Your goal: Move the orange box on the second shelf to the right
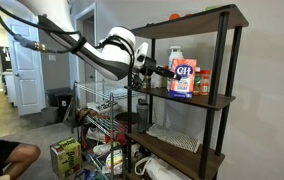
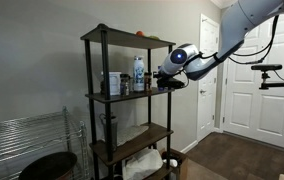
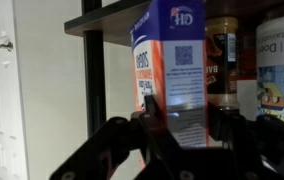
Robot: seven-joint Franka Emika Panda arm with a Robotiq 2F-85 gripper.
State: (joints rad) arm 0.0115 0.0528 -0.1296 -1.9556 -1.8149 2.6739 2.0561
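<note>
Next, I should move the orange box further in over the second shelf (image 1: 197, 97) and release it there, just short of the black shelf post. It's too early to let go, as the box is still in my gripper at the shelf's front edge.
The orange box (image 1: 185, 78) is held upright just over the second shelf (image 1: 187, 98), orange-fronted with a round blue logo. In the wrist view the orange box (image 3: 172, 55) fills the middle, its orange edge and printed side panel facing me. My gripper (image 3: 185, 118) is shut on the orange box, with one dark finger (image 3: 149, 108) pressed to its left side and the other against its right side. In an exterior view the gripper (image 1: 166, 72) reaches in from the left at shelf height. From the opposite side the gripper (image 2: 169, 80) hides the box at the shelf's (image 2: 122, 97) edge.
Spice jars (image 1: 204, 82) stand right of the box, close against it, and show as jars (image 3: 222, 50) in the wrist view. A white blue-labelled container (image 3: 280, 60) sits further right. A black shelf post (image 3: 94, 95) rises left of the box. A wire rack (image 1: 97, 112) stands below the arm.
</note>
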